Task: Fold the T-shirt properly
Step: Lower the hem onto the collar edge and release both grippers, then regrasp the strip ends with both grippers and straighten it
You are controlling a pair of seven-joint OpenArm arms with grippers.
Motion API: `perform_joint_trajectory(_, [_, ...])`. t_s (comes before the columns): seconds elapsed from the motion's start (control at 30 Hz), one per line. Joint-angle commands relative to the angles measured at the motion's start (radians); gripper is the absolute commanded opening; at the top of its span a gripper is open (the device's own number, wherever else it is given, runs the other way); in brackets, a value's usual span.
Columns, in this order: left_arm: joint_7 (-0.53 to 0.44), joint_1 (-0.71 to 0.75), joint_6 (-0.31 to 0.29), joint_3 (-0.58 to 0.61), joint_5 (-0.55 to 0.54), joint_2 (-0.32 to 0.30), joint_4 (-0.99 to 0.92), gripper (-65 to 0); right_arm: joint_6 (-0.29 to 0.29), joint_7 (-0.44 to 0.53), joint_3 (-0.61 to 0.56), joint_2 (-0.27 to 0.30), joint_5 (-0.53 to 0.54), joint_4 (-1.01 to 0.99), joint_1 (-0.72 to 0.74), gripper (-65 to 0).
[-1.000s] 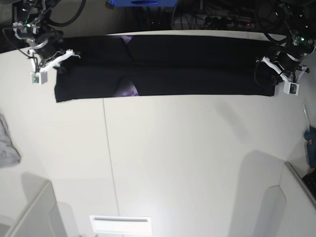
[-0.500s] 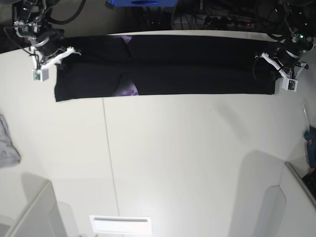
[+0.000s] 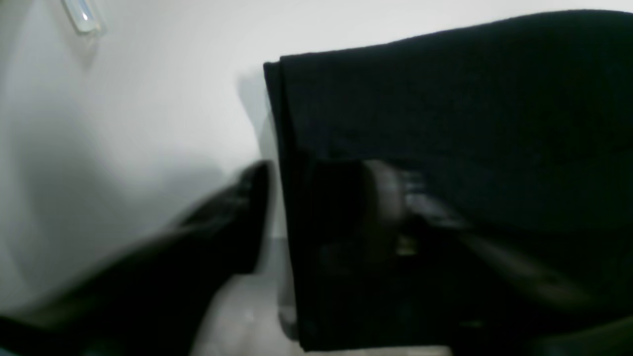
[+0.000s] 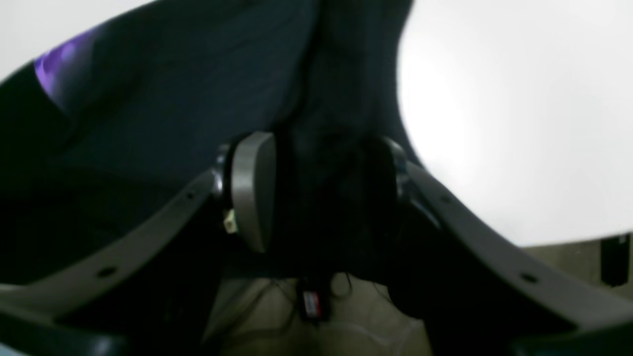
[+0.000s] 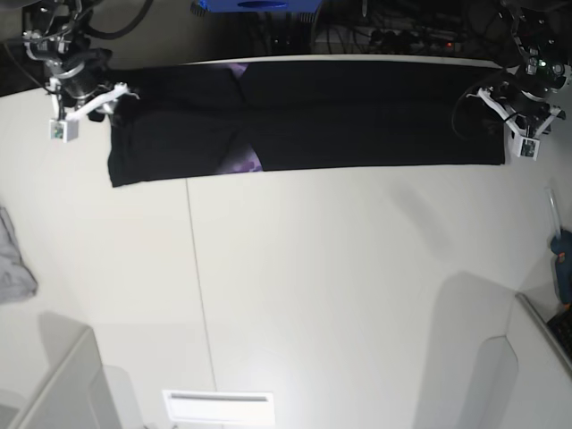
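Observation:
The T-shirt hangs over the table's near edge, so the robot's left gripper should pinch the T-shirt band's end point(image 5: 490, 143) and, together with the right gripper, slide the T-shirt outward onto the table before folding.
The black T-shirt point(image 5: 357, 116) lies as a long flat band along the table's near edge, with purple print point(image 5: 237, 163) showing at a fold. My right gripper point(image 5: 107, 96) is at the band's left end. In the right wrist view that gripper point(image 4: 321, 183) is open, its grey pad point(image 4: 252, 193) and the other finger standing apart with a dark fold of the T-shirt point(image 4: 198, 89) between them. At the band's right end is my left gripper point(image 5: 500, 105). The blurred left wrist view shows it point(image 3: 316, 183) open, straddling the edge of the T-shirt point(image 3: 445, 99).
A small grey cloth point(image 5: 13, 259) lies at the table's left edge, and a blue object point(image 5: 563, 255) at the right edge. White bins point(image 5: 54, 384) point(image 5: 536, 357) stand at both far corners. Cables and a blue box point(image 5: 259, 4) sit beyond the table's near edge, on my side.
Both grippers have gone from shut to open at the shirt's ends. The band has shifted slightly to the right, and both arms have drawn a little toward the near edge.

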Motion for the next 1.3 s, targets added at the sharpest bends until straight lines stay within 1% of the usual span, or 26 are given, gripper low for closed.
perform_joint_trajectory(0.0, [-0.018, 0.002, -0.004, -0.009, -0.010, -0.013, 0.038, -24.4, 0.007, 0.023, 0.016, -0.004, 0.015, 0.021, -0.004, -36.5])
perform_joint_trajectory(0.07, [-0.018, 0.002, -0.004, -0.009, -0.010, 0.006, 0.069, -17.9, 0.008, 0.029, 0.024, -0.005, 0.020, 0.024, -0.004, -36.5])
perform_joint_trajectory(0.13, [-0.018, 0.002, -0.004, -0.018, -0.010, 0.020, 0.107, -16.1, 0.013, 0.046, 0.023, -0.005, 0.022, 0.024, -0.004, -36.5])
perform_joint_trajectory(0.17, [-0.018, 0.002, -0.004, -0.035, -0.011, 0.035, 0.127, -16.5, 0.036, 0.062, 0.020, -0.005, 0.022, 0.029, -0.004, -36.5])
perform_joint_trajectory(0.23, [-0.018, -0.002, -0.004, -0.078, -0.056, 0.067, 0.149, -16.5, 0.120, 0.101, -0.005, -0.005, 0.022, 0.030, -0.004, -36.8])
perform_joint_trajectory(0.27, [-0.018, -0.002, -0.004, -0.106, -0.100, 0.073, 0.150, -16.8, 0.165, 0.116, -0.016, -0.005, 0.022, 0.030, -0.004, -38.1])
perform_joint_trajectory(0.3, [-0.018, 0.001, -0.004, -0.126, -0.151, 0.073, 0.146, -18.9, 0.197, 0.121, -0.025, -0.005, 0.017, 0.030, 0.001, -41.4])
perform_joint_trajectory(0.33, [-0.018, 0.002, -0.004, -0.141, -0.205, 0.073, 0.135, -24.8, 0.223, 0.122, -0.036, -0.002, 0.015, 0.029, 0.004, -46.4])
perform_joint_trajectory(0.37, [-0.018, 0.002, -0.004, -0.149, -0.242, 0.073, 0.123, -32.4, 0.227, 0.122, -0.046, -0.001, 0.014, 0.027, 0.008, -51.5])
perform_joint_trajectory(0.4, [-0.018, 0.002, -0.004, -0.149, -0.268, 0.073, 0.103, -43.6, 0.227, 0.121, -0.062, 0.001, 0.014, 0.024, 0.014, -57.8])
perform_joint_trajectory(0.43, [-0.018, 0.002, -0.004, -0.147, -0.272, 0.073, 0.077, -57.4, 0.226, 0.121, -0.076, 0.001, 0.014, 0.021, 0.021, -64.5])
perform_joint_trajectory(0.47, [-0.018, -0.005, -0.003, -0.146, -0.271, 0.073, 0.052, -65.0, 0.226, 0.118, -0.086, 0.001, 0.014, 0.015, 0.022, -65.0])
perform_joint_trajectory(0.57, [-0.018, -0.019, 0.000, -0.144, -0.271, 0.073, -0.029, -65.0, 0.224, 0.065, -0.108, -0.001, 0.012, -0.025, 0.047, -65.0])
perform_joint_trajectory(0.63, [-0.018, -0.028, 0.000, -0.124, -0.257, 0.072, -0.083, -65.0, 0.224, 0.041, -0.111, -0.001, -0.008, -0.066, 0.068, -65.0])
perform_joint_trajectory(0.8, [-0.026, -0.070, 0.000, -0.077, -0.077, 0.062, -0.180, -65.0, 0.224, 0.039, -0.111, -0.007, -0.109, -0.172, 0.133, -65.0])
perform_joint_trajectory(0.87, [-0.026, -0.096, 0.000, -0.072, -0.036, 0.066, -0.209, -65.0, 0.224, 0.039, -0.103, -0.007, -0.127, -0.206, 0.156, -65.0])
perform_joint_trajectory(1.03, [-0.026, -0.134, 0.000, -0.069, -0.030, 0.066, -0.244, -65.0, 0.224, 0.041, -0.102, -0.001, -0.179, -0.295, 0.228, -65.0])
perform_joint_trajectory(1.2, [-0.023, -0.165, 0.000, -0.066, -0.019, 0.072, -0.258, -65.0, 0.224, 0.085, -0.102, 0.001, -0.270, -0.395, 0.312, -65.0])
perform_joint_trajectory(1.27, [-0.023, -0.186, 0.000, -0.037, -0.019, 0.072, -0.261, -65.0, 0.226, 0.087, -0.102, 0.001, -0.291, -0.435, 0.344, -65.0])
